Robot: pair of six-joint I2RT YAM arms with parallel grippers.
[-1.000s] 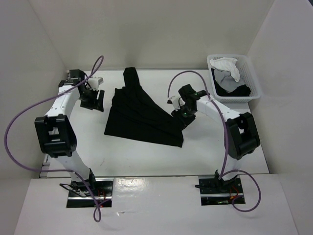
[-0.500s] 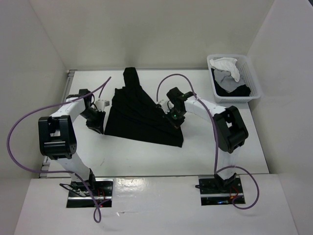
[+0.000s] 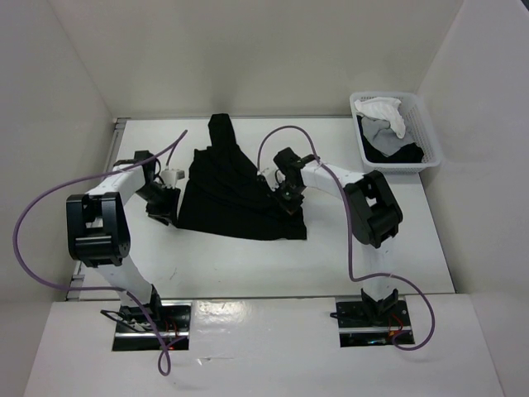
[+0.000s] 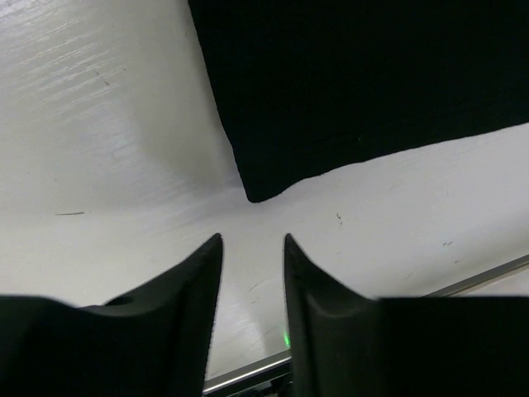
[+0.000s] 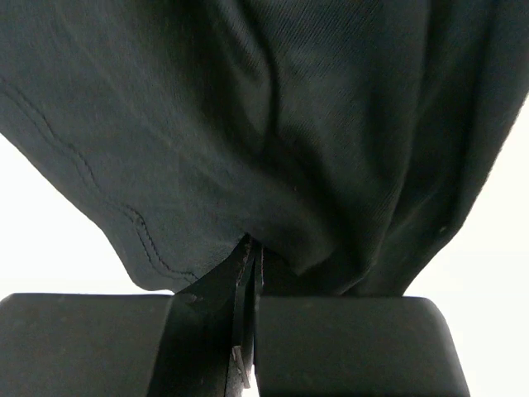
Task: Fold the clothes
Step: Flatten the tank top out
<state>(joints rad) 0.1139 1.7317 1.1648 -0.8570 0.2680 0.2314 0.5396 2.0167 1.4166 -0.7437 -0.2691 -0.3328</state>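
Note:
I should move my left gripper in and pinch the cloth there (image 4: 263,177), at the black top's corner just beyond its open fingers, before I lift the crumpled top.
The clothes (image 3: 235,194), a plain black top, lie crumpled in pleats on the white table (image 3: 248,265), with a narrow end pointing to the back. My right gripper (image 3: 281,193) sits on the top's right part. In the right wrist view it (image 5: 250,248) is shut on a bunched fold of the black fabric (image 5: 248,107), which hangs over the fingers. My left gripper (image 3: 161,207) is low at the top's front-left corner. In the left wrist view it (image 4: 252,240) is open with only bare table between the fingers. The cloth corner (image 4: 355,83) ends just ahead of the tips.
A white basket (image 3: 433,142) stands at the back right and holds a white garment (image 3: 382,112), a grey one (image 3: 378,132) and some dark cloth. White walls enclose the table on three sides. Purple cables loop from both arms.
My right gripper moved left onto the top and shut on a fold, drawing its right edge inward. My left gripper came forward from the back left to the top's corner, its fingers narrower.

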